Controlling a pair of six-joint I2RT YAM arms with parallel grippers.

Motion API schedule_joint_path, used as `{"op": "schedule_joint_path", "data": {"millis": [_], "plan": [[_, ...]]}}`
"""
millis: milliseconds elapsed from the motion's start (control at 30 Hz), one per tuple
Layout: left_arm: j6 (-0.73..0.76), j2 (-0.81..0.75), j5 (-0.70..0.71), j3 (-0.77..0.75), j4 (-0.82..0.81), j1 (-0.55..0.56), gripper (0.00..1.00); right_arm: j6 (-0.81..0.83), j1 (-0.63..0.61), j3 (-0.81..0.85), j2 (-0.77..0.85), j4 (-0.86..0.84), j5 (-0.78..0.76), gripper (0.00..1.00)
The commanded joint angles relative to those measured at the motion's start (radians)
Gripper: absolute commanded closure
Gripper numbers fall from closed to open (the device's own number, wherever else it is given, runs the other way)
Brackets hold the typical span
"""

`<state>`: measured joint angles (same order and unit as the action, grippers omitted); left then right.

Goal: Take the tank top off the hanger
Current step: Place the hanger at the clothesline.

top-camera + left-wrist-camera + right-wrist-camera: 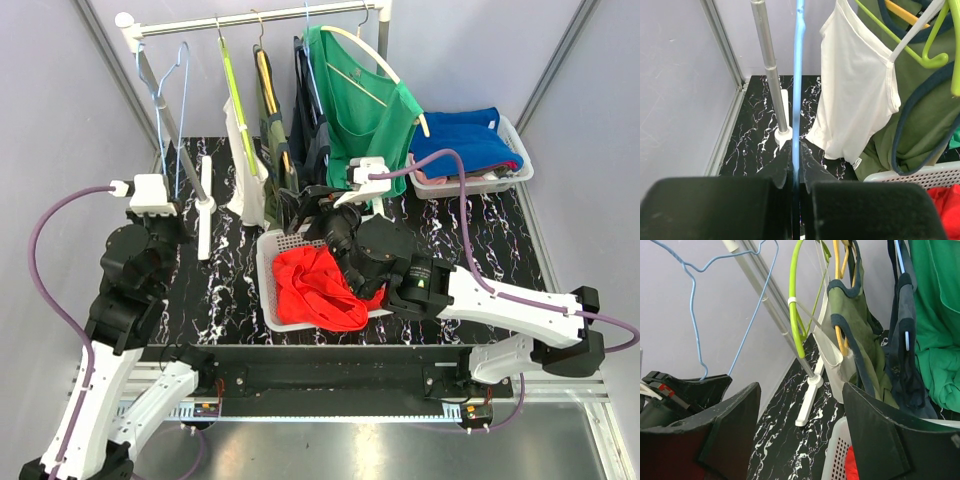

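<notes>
My right gripper needs to move next to the near arm of the lime hanger and close there, around the white tank top's strap [242,128] [792,300].
A bare light-blue wire hanger [160,125] hangs at the left end of the rail. My left gripper [168,212] is shut on its lower part; in the left wrist view the blue wire [798,75] runs straight down between the closed fingers [796,145]. A crumpled red tank top [315,285] lies in the white basket [268,290] at the table's middle. My right gripper [315,212] hovers over the basket's far edge, open and holding nothing [801,390]. The right wrist view shows the blue hanger [694,330] at far left and the red cloth [852,465] below.
More tops hang on the rail [250,18]: a white one [243,170] on a lime hanger, an olive one [270,130], a dark one and a green one [365,110]. The rack's post and white foot [205,215] stand by the left gripper. A basket of blue cloth [465,140] sits back right.
</notes>
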<state>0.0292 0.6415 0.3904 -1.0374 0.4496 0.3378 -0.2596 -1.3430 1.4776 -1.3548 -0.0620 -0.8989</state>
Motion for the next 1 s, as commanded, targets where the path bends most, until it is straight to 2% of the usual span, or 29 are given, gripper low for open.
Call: {"op": "schedule_joint_path", "data": {"millis": [0,200,367,633,967], "plan": [[0.024,0.052,0.005,-0.030,-0.089,-0.011,1.00,-0.030,-0.007,-0.003,0.045,0.007,-0.032,0.25],[0.038,0.171,-0.025,-0.084,-0.131,-0.017,1.00,-0.043,-0.007,-0.030,0.078,0.017,-0.046,0.26],[-0.024,0.312,-0.102,-0.252,-0.015,-0.083,1.00,-0.052,-0.007,-0.042,0.100,0.036,-0.048,0.26],[-0.063,0.386,-0.156,-0.328,0.018,-0.126,1.00,-0.059,-0.007,-0.060,0.123,0.048,-0.052,0.26],[-0.130,0.524,-0.317,-0.446,0.126,-0.227,1.00,-0.090,-0.007,-0.092,0.149,0.056,-0.058,0.26]]}}
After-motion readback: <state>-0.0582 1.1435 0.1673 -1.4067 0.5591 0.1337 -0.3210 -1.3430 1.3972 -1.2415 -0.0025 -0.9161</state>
